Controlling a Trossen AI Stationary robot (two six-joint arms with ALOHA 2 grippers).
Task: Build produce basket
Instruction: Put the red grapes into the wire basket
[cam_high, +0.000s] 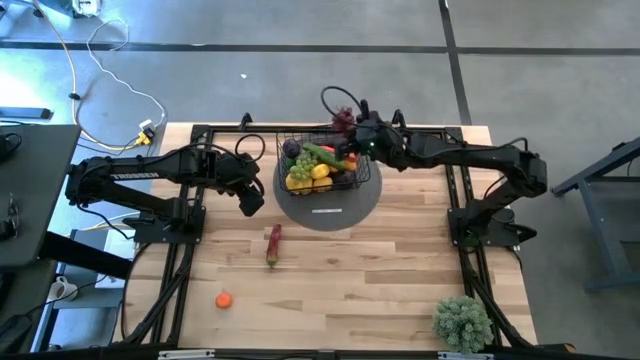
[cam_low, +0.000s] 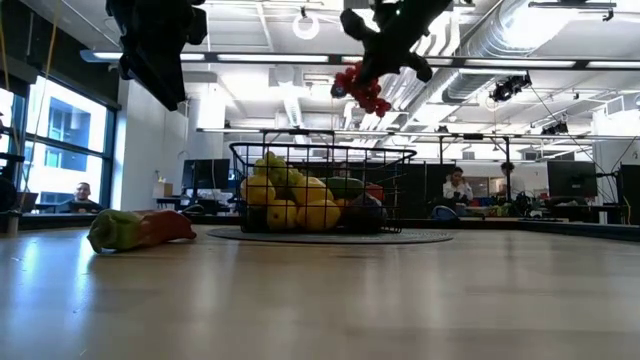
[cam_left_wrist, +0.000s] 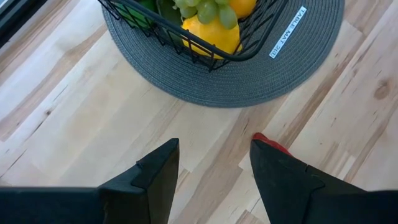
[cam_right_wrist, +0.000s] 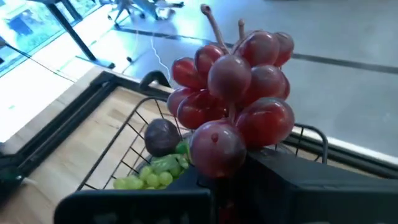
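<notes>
I will release the red grapes from my right gripper in the black wire basket (cam_high: 342, 162), next to the green cucumber.
The black wire basket (cam_high: 322, 168) stands on the round grey mat (cam_high: 330, 208) and holds lemons (cam_low: 300, 212), green grapes (cam_left_wrist: 205, 9) and other produce. My right gripper (cam_high: 354, 124) is above the basket's far edge, shut on a bunch of red grapes (cam_right_wrist: 233, 106). To the left of the mat, my left gripper (cam_left_wrist: 214, 165) hangs open above the bare table, with nothing between its fingers. A red and green chilli (cam_high: 273, 243) lies on the table near the mat. A small orange fruit (cam_high: 223, 299) lies closer to the near edge. My right gripper holds the grape bunch by one end (cam_right_wrist: 217, 163); the grapes and the gripper's own body hide the exact place of contact. The fingers reach in from the table's right, slanting down. The bunch (cam_low: 362, 88) is lifted clear, above the basket's rim.
A bushy green potted plant (cam_high: 462, 322) stands at the near right corner. The black frame rails (cam_high: 170, 270) run along the table's left and right sides. Bare wood lies between the mat and the near edge. People sit in the room beyond the table.
</notes>
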